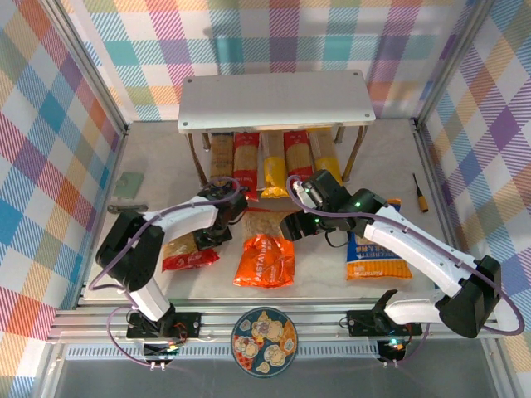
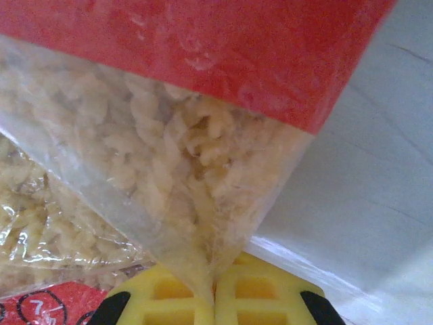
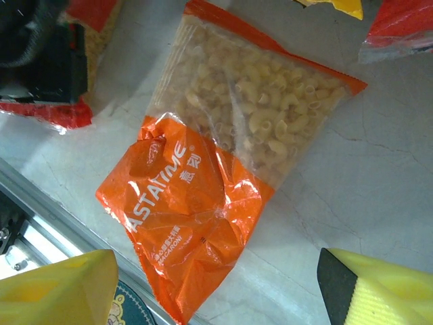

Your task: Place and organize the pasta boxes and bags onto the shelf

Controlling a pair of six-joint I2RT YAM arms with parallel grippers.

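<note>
My left gripper is going to let go of the red bag on the table (image 1: 207, 238) close beside the orange bag, in front of the tan-brown bag.
The shelf (image 1: 274, 99) stands at the back. Under it lie the long pasta bags side by side: tan-brown (image 1: 221, 157), red (image 1: 246, 162), yellow (image 1: 274, 170), red (image 1: 299, 156) and yellow (image 1: 325, 162). My left gripper (image 1: 216, 239) (image 2: 215, 288) is shut on the clear corner of the red bag (image 1: 189, 255) (image 2: 203, 101). The orange bag (image 1: 265, 259) (image 3: 203, 183) lies flat in the middle. My right gripper (image 1: 296, 225) (image 3: 216, 298) hangs open above its upper right end, holding nothing. To the right lies the blue bag (image 1: 377, 257).
A screwdriver (image 1: 421, 192) lies at the right of the table and a flat grey-green piece (image 1: 129, 184) at the left. A round patterned plate (image 1: 264, 342) sits in front of the metal rail (image 1: 332, 319) at the near edge.
</note>
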